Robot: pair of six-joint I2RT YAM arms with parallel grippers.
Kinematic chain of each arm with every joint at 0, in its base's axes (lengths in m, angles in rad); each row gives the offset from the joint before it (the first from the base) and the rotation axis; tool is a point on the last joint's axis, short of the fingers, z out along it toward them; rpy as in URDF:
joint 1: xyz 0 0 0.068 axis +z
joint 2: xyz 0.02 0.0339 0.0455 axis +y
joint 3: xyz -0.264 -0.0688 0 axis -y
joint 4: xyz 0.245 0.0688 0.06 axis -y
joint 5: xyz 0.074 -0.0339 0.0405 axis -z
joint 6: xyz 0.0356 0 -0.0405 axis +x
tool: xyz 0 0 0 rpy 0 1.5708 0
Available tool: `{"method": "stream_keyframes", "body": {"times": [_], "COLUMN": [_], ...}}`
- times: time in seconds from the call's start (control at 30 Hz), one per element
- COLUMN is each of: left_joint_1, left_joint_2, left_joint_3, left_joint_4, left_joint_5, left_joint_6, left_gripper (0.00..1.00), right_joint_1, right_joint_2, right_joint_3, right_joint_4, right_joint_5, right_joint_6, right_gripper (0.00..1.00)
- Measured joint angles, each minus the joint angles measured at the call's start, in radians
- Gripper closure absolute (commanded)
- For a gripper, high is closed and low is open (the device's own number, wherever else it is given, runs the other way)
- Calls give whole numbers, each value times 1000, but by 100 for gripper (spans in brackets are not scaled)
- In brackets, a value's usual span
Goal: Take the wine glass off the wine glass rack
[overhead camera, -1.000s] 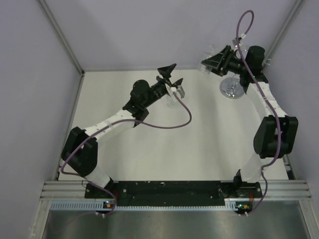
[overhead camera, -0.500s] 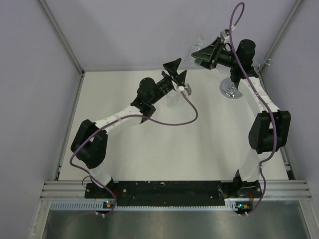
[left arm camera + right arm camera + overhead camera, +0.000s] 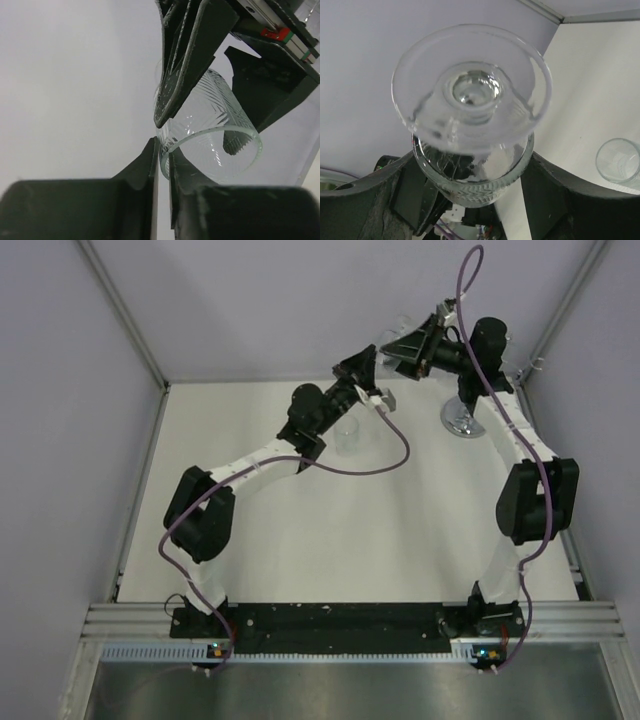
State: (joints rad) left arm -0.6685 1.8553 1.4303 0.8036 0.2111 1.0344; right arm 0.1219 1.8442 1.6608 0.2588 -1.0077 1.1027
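Note:
The robot's left gripper needs to set the wine glass down on the white table point(image 3: 308, 469) beside the other wine glass, a little nearer the front.
The wine glass point(image 3: 470, 90) is held in the air, foot towards the right wrist camera, with my right gripper point(image 3: 472, 160) shut on its patterned bowl. In the top view the right gripper point(image 3: 402, 342) is high at the back, left of the wine glass rack, whose round shiny base point(image 3: 463, 420) shows on the table. My left gripper point(image 3: 368, 378) has reached up to it. In the left wrist view the left gripper point(image 3: 163, 150) pinches the rim of the wine glass point(image 3: 215, 125), one finger inside and one outside.
Another clear wine glass point(image 3: 347, 437) stands on the white table under the left forearm; it also shows as the wine glass point(image 3: 618, 160) at the right edge of the right wrist view. Grey walls close the back and sides.
The left arm stretched up and right to the right gripper, and its jaws closed onto the glass rim. The right gripper carried the glass a little higher and left, away from the rack.

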Motion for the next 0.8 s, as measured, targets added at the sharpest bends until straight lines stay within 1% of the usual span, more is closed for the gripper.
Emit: {"method": "stream_keyframes", "body": {"times": [0.03, 0.1, 0.13, 0.17, 0.23, 0.43, 0.53, 0.6, 0.67, 0.8], "left_joint_1": [0, 3, 5, 6, 7, 12, 26, 44, 74, 133], "left_joint_2": [9, 20, 23, 26, 37, 66, 66, 60, 34, -37], "left_joint_3": [13, 33, 37, 44, 63, 85, 103, 123, 143, 214], "left_joint_4": [11, 23, 26, 27, 27, 14, -61, -163, -317, -698], "left_joint_5": [-6, -5, -5, -6, -11, -63, -125, -166, -197, -227], "left_joint_6": [10, 16, 16, 16, 14, 17, 19, 2, -31, -122], "left_gripper": [100, 100, 100, 100, 100, 100, 100, 100, 100, 100], "right_joint_1": [-2, -2, -2, -2, -2, -16, -38, -60, -85, -121], "right_joint_2": [0, 0, 2, 5, 10, 11, -1, -23, -47, -100], "right_joint_3": [8, 16, 23, 31, 41, 41, 5, -44, -88, -125], "right_joint_4": [-10, -23, -26, -27, -30, -55, -49, -50, -51, -104], "right_joint_5": [-2, -1, 0, 0, -7, -12, -26, -35, -40, -33], "right_joint_6": [17, 43, 47, 50, 43, -61, -110, -139, -169, -287], "right_gripper": [95, 49, 23, 2, 1, 1, 1, 1, 1, 1]}}
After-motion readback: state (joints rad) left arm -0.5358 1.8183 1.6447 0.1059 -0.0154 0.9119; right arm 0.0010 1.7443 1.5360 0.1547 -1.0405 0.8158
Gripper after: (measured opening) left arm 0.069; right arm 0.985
